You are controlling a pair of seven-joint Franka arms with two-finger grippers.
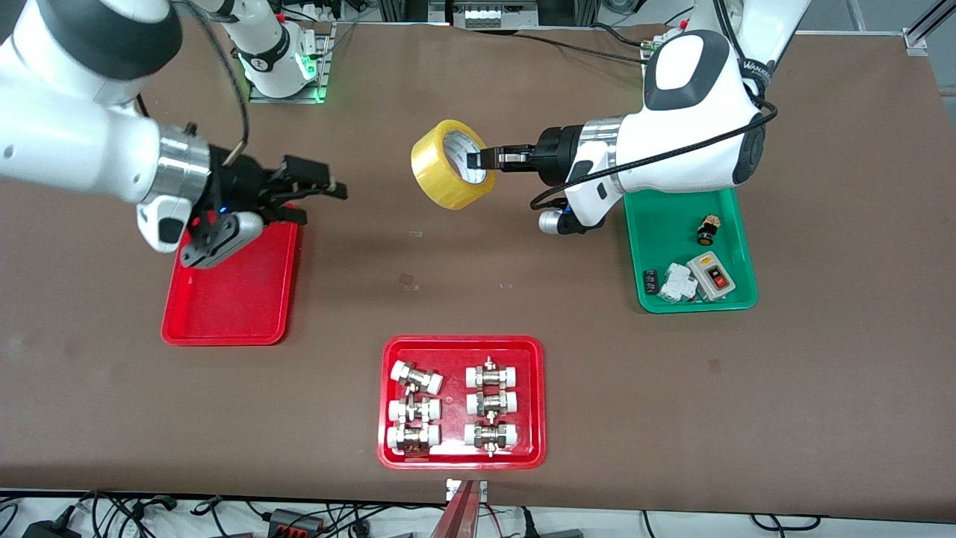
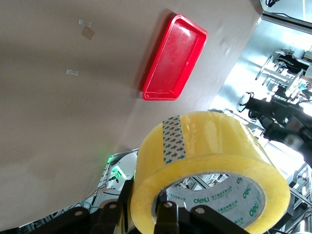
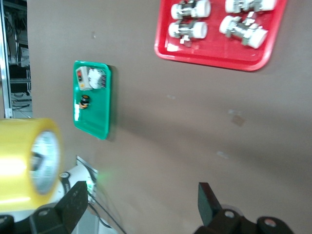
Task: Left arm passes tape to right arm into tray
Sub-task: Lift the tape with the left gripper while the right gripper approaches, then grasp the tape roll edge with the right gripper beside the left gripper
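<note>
My right gripper should close across the width of the yellow tape, on the tape's free side [image 1: 437, 152] [image 3: 22, 183] across from my left gripper.
My left gripper [image 1: 478, 158] is shut on the tape [image 1: 441, 175], a wide yellow roll held on its side in the air over the middle of the table. One finger is inside the core and one is outside the wall, as the left wrist view [image 2: 146, 214] shows with the tape [image 2: 209, 146] filling it. My right gripper [image 1: 321, 202] is open and empty, in the air over the edge of the plain red tray [image 1: 231, 299] and apart from the tape. The right wrist view shows the open gripper [image 3: 141, 200] with the tape [image 3: 19, 161] off to one side. The tray also shows in the left wrist view [image 2: 173, 58].
A red tray [image 1: 463, 344] with several white-capped metal fittings lies near the front camera; it also shows in the right wrist view [image 3: 204, 52]. A green tray [image 1: 657, 224] with small parts lies under the left arm and also shows in the right wrist view [image 3: 92, 107].
</note>
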